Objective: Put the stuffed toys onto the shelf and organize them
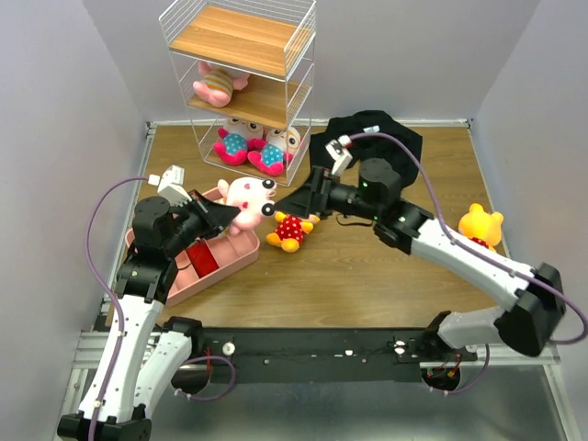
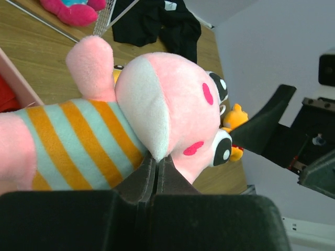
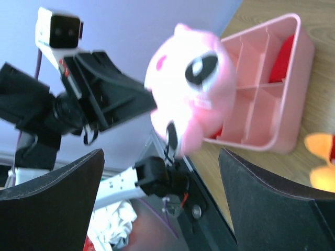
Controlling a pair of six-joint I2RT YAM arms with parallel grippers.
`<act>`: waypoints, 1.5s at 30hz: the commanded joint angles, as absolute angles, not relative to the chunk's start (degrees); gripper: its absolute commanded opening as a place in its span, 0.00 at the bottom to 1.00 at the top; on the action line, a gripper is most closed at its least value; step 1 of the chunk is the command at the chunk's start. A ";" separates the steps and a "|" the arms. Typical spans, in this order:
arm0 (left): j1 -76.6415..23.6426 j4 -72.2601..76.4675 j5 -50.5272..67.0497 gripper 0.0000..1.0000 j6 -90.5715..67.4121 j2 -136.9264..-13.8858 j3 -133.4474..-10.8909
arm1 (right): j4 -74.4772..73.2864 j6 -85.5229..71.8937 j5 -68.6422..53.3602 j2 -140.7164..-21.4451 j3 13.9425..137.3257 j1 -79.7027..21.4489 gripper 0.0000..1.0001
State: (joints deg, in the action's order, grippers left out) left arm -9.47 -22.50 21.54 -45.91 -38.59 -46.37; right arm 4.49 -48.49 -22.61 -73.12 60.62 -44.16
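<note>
My right gripper will hold the head of the striped toy, which my left gripper is pinching under that head, while my left gripper takes the toy's bottom end [image 2: 17, 150].
My left gripper [image 1: 224, 213] is shut on a pink striped plush toy [image 1: 248, 197] and holds it above the pink tray; the wrist view shows the jaws [image 2: 157, 163] pinching it under the head [image 2: 167, 99]. My right gripper [image 1: 292, 200] is open and empty, facing that toy's face [image 3: 191, 89] from close by, with its fingertips [image 3: 99, 157] apart from it. A yellow toy in red dots [image 1: 289, 230] lies under the right gripper, another [image 1: 480, 225] sits at the right. The shelf [image 1: 241, 37] holds a pink toy [image 1: 216, 84] on the middle tier and two white-faced toys [image 1: 234, 142] on the bottom.
A pink compartment tray [image 1: 230, 259] lies under the left gripper, with a red item inside; it also shows in the right wrist view [image 3: 293, 47]. A black cloth [image 1: 367, 133] lies behind the right arm. The shelf's top board is bare.
</note>
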 commanded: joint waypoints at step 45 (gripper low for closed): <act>-9.67 -31.99 22.86 0.00 -35.85 -39.55 -54.93 | 38.69 -67.94 -37.00 -80.95 57.66 -36.12 0.01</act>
State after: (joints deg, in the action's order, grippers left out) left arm -9.52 -34.83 21.65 -33.52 -41.10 -55.29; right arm 37.06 -67.66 -35.64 -81.84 58.35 -36.99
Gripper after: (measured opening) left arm 0.211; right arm 0.025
